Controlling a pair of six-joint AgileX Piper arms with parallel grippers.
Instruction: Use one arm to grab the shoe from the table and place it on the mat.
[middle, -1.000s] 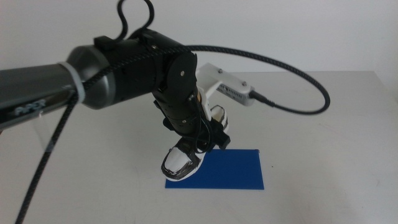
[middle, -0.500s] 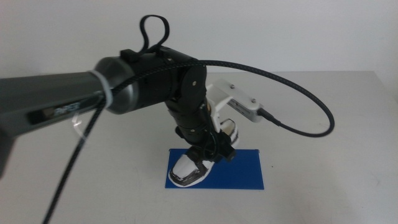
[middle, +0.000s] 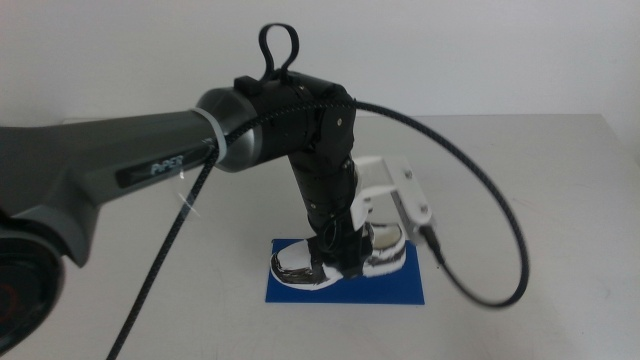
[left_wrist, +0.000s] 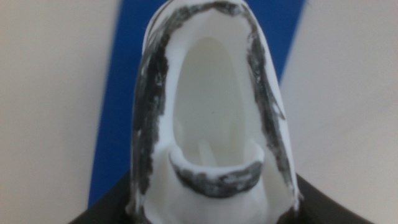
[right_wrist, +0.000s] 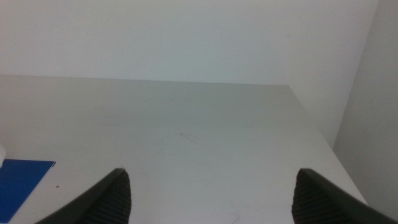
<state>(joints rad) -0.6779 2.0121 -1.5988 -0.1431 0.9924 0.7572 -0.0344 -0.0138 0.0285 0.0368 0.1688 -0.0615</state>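
The robot's left gripper should set the black-and-white shoe down lengthwise on the middle of the blue mat (middle: 339, 270).
The black-and-white shoe (middle: 372, 252) lies level over the blue mat (middle: 400, 287), toe toward the picture's left. The left arm (middle: 150, 165) comes in from the left, and its gripper (middle: 335, 252) reaches straight down and is shut on the shoe's middle. In the left wrist view the shoe's white opening (left_wrist: 211, 106) fills the picture between the two dark jaws at the bottom corners, with the mat (left_wrist: 121, 93) under it. I cannot tell whether the sole touches the mat. The right gripper (right_wrist: 214, 196) is open and empty over the table (right_wrist: 205, 124), out of the middle view.
The arm's black cable (middle: 495, 235) loops out to the right of the mat. The white wrist module (middle: 410, 195) sticks out behind the shoe. A corner of the mat (right_wrist: 18, 180) shows in the right wrist view. The table's far edge meets a white wall.
The left arm has swung right and down. The shoe went from tilted, toe down at the mat's left edge, to level over the mat. The grip has not changed.
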